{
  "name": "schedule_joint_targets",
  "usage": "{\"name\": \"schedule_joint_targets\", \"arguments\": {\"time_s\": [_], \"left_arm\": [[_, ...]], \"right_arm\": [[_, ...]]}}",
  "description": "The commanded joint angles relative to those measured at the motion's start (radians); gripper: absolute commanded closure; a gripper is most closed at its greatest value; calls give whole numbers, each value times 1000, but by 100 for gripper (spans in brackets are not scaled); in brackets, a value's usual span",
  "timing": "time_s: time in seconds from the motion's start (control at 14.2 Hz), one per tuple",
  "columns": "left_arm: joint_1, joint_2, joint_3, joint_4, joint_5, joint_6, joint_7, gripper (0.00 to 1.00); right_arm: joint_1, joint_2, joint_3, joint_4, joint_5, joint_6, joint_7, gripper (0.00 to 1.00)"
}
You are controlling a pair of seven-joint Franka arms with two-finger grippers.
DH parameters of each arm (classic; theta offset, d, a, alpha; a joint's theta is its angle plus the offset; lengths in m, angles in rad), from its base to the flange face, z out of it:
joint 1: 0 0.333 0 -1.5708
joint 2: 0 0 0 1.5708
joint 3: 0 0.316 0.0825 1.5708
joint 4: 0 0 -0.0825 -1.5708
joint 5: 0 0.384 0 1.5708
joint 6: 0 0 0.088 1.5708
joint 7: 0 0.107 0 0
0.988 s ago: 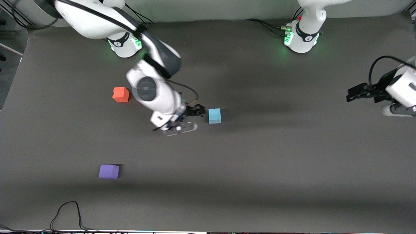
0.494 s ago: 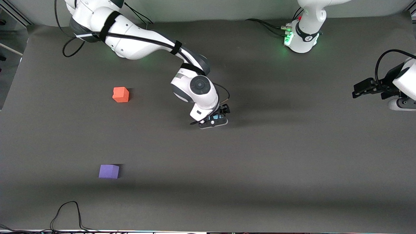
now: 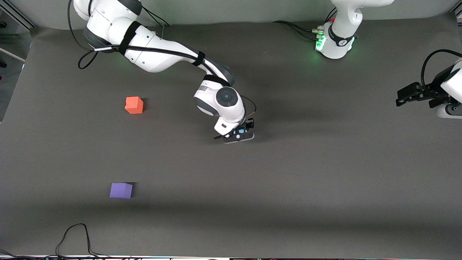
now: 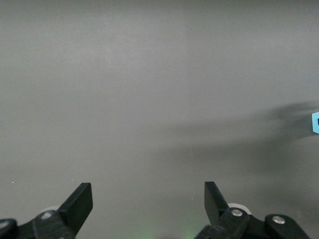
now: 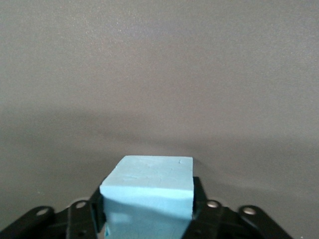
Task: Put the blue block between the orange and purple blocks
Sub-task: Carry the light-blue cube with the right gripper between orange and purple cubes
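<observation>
My right gripper will set the blue block down on the grey table about midway (image 3: 130, 144) between the orange and purple blocks.
The light blue block (image 5: 149, 172) sits on the grey table between the fingers of my right gripper (image 5: 147, 201), which is shut on it with a black finger against each side. In the front view the right gripper (image 3: 241, 133) is low at the table's middle and only a sliver of the blue block (image 3: 238, 132) shows under it. The orange block (image 3: 134, 105) lies toward the right arm's end. The purple block (image 3: 121, 190) lies nearer the front camera than the orange one. My left gripper (image 3: 409, 96) waits open and empty over the left arm's end, also seen in its wrist view (image 4: 148, 201).
A black cable (image 3: 75, 234) loops on the table's edge nearest the front camera, near the purple block. The arm bases (image 3: 335, 43) stand along the edge farthest from the camera. A sliver of the blue block (image 4: 315, 122) shows at the rim of the left wrist view.
My right arm swung from beside the orange block to the blue block, came down over it and closed on it. The left gripper drifted slightly toward its end of the table.
</observation>
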Motion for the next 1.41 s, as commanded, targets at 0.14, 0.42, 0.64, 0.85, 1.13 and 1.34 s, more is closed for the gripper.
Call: {"name": "schedule_joint_targets", "arguments": {"time_s": [0.14,0.42,0.64,0.85,1.13,1.34], "left_arm": [[8,-20,-31,-9,15,-23,14,0],[62,-14,-82,6,15,-32,14,0],[62,-11,-82,8,15,-26,14,0],[56,-3,-82,8,15,-20,13,0],[62,-6,-82,3,21,-34,28,0],[62,-18,-83,-8,37,-54,53,0]], "right_arm": [[-30,-84,3,-15,-19,-78,71,82],[-159,-318,10,-148,149,-114,-2,82],[-173,-491,-156,-245,356,-120,-236,82],[-173,-621,-353,-363,480,-141,-527,82],[-173,-676,-607,-527,588,-107,-917,81],[-173,-632,-688,-629,613,25,-1001,81]]}}
